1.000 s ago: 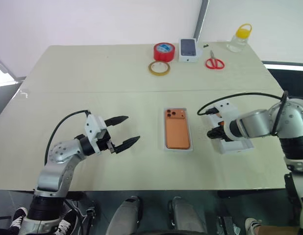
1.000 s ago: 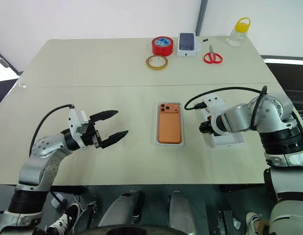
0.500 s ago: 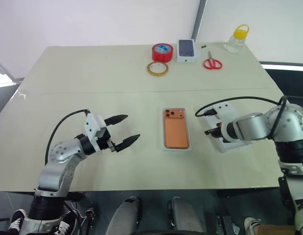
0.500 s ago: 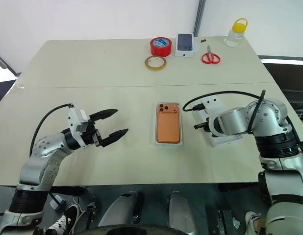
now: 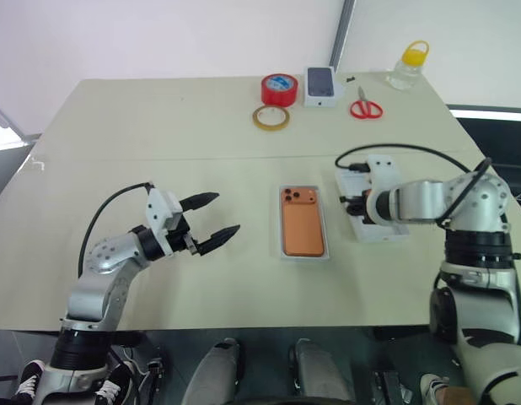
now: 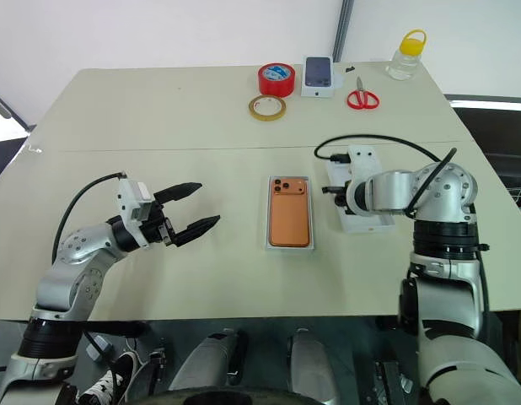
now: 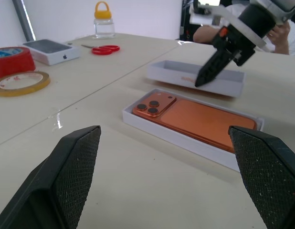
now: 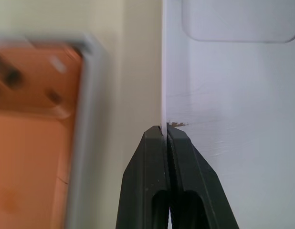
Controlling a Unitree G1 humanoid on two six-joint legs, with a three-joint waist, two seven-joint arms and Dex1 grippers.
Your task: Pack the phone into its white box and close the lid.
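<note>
Next, my right gripper lets go of the lid on top of the orange phone (image 5: 296,218) in its white box.
The orange phone (image 5: 302,223) lies camera side up inside the white box (image 5: 304,256) at the table's middle. Just right of the box sits the lid (image 5: 384,229), hollow side up. My right gripper (image 5: 355,205) is shut on the lid's thin wall on the side facing the box; the right wrist view shows its fingertips (image 8: 157,138) pinching that white edge, with the lid's inside (image 8: 233,95) on one side and the phone (image 8: 28,143) on the other. My left gripper (image 5: 227,212) hovers open and holds nothing, left of the box, pointing toward it.
Along the far edge stand a red tape roll (image 5: 280,89), a yellowish tape ring (image 5: 271,117), a small white box picturing a dark phone (image 5: 324,86), red scissors (image 5: 367,108) and a yellow-capped jar (image 5: 410,66).
My right gripper closed on the lid's wall, rolled, and moved left and away from me, bringing the lid closer to the box. The left arm stayed put.
</note>
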